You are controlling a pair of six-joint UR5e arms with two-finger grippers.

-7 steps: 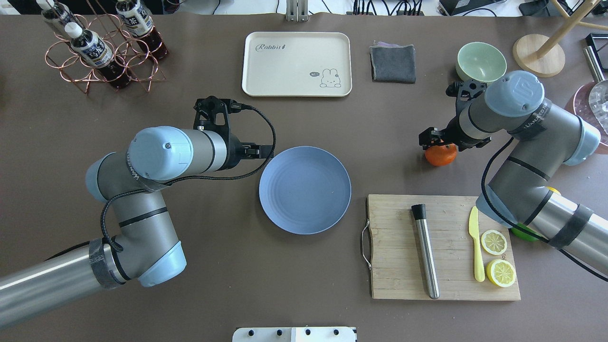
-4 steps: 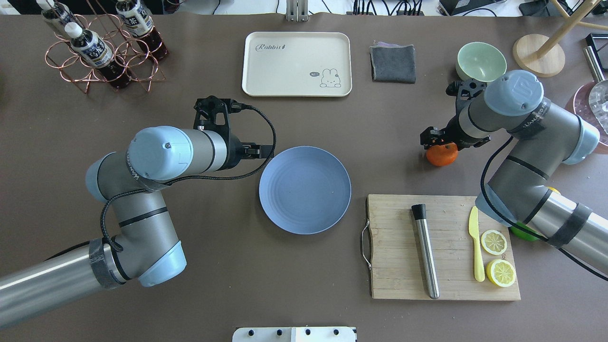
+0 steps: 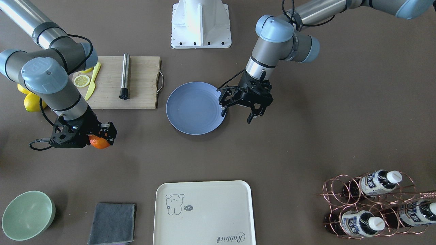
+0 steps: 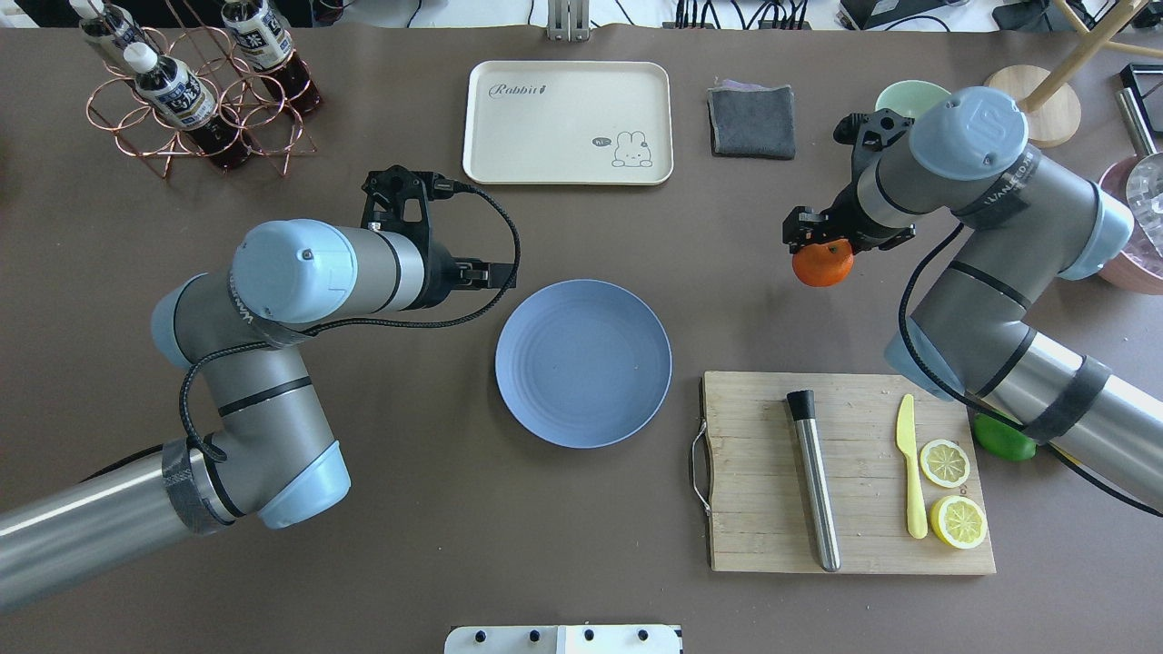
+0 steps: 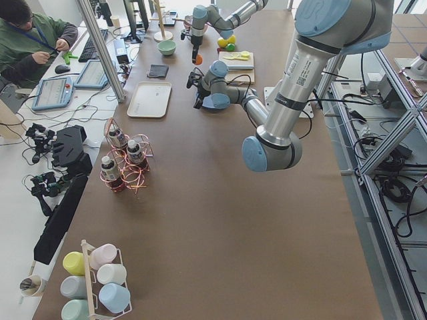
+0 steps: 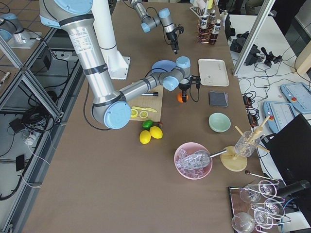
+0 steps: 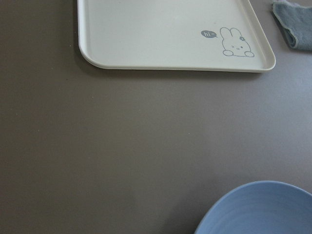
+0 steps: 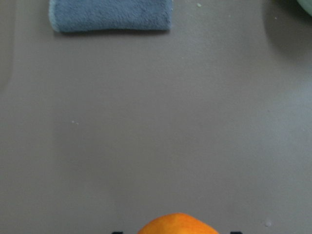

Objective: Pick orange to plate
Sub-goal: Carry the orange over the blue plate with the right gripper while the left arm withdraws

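My right gripper will release the orange near the periwinkle-blue plate's middle, a little toward the white base (image 3: 198,101).
My right gripper (image 4: 820,243) is shut on the orange (image 4: 822,265), a small bright fruit held clear of the table, right of the plate. In the front-facing view the orange (image 3: 99,142) sits between the black fingers of that gripper (image 3: 99,136). The right wrist view shows only the top of the orange (image 8: 178,224) at its lower edge. The periwinkle-blue plate (image 4: 583,363) lies empty at the table's middle. My left gripper (image 3: 236,115) hangs open and empty over the plate's (image 3: 194,108) left-hand rim.
A cream tray (image 4: 545,136) and a grey cloth (image 4: 751,120) lie at the far side. The mint bowl (image 4: 904,94) is partly hidden behind my right arm. A cutting board (image 4: 754,472) with a muddler, a knife and lemon halves lies near right, beside a lime (image 4: 1004,440). A bottle rack (image 4: 195,86) stands far left.
My right gripper has risen with the orange and carried it left and farther from the robot. The left arm has shifted slightly left.
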